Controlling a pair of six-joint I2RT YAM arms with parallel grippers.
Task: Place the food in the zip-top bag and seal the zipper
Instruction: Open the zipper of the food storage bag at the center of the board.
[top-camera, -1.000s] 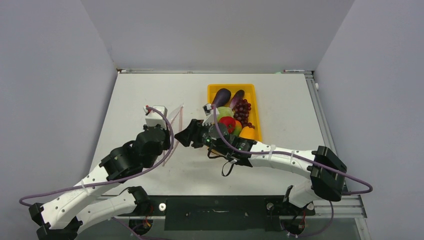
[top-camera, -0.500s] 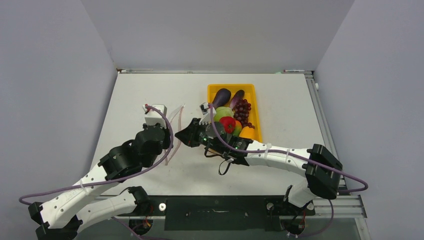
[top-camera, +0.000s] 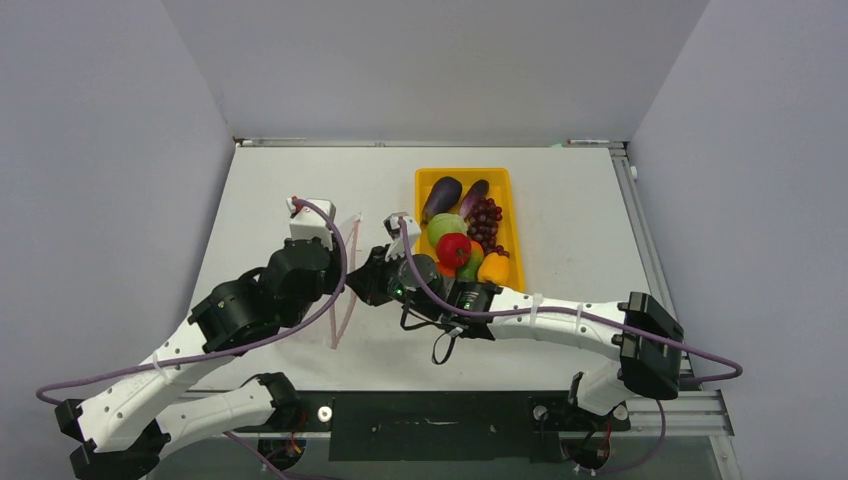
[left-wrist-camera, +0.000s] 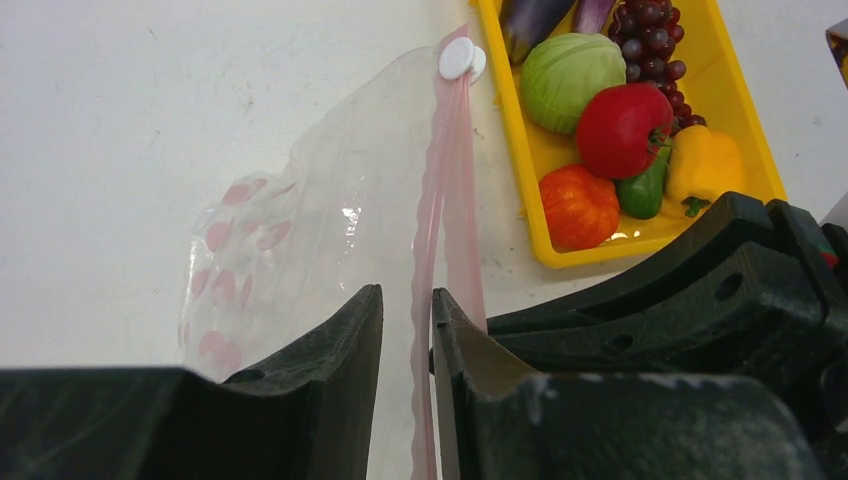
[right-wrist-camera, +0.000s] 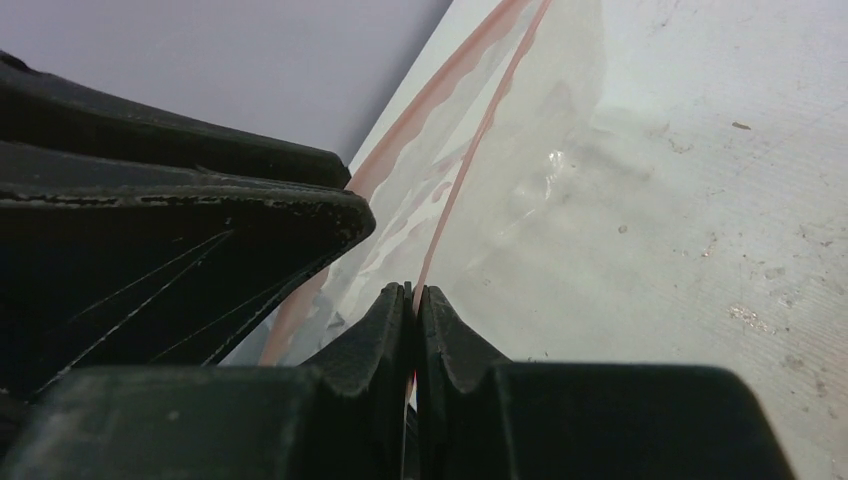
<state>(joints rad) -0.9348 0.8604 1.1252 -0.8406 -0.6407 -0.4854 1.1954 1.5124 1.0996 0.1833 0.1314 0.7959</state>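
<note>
One edge of the bag runs loose through my left gripper's open fingers, so my left gripper will close on that edge (left-wrist-camera: 424, 308) before my grippers open the bag's opening wide.
The clear zip-top bag (left-wrist-camera: 300, 230) with pink-red dots stands between my two grippers, left of the tray. Its pink zipper (left-wrist-camera: 440, 190) is split into two lips and ends at a white slider (left-wrist-camera: 460, 58). My left gripper (left-wrist-camera: 407, 290) is narrowly open, with one lip running between its fingers. My right gripper (right-wrist-camera: 412, 287) is shut on the other lip (right-wrist-camera: 470, 160). In the top view the left gripper (top-camera: 335, 287) and right gripper (top-camera: 366, 285) face each other across the bag (top-camera: 345, 262). The food, including a tomato (top-camera: 453, 248), grapes (top-camera: 484, 220) and an eggplant (top-camera: 441, 195), lies in the tray.
The yellow tray (top-camera: 505, 176) sits right of the bag, close behind the right wrist; it also shows in the left wrist view (left-wrist-camera: 745, 150). The right arm stretches across the near middle of the white table (top-camera: 580, 220). Grey walls stand left, right and behind.
The right gripper has shifted slightly left at the bag's zipper, uncovering more of the food in the tray. The left wrist has shifted slightly up and left. The bag's pink lips now reach further toward me.
</note>
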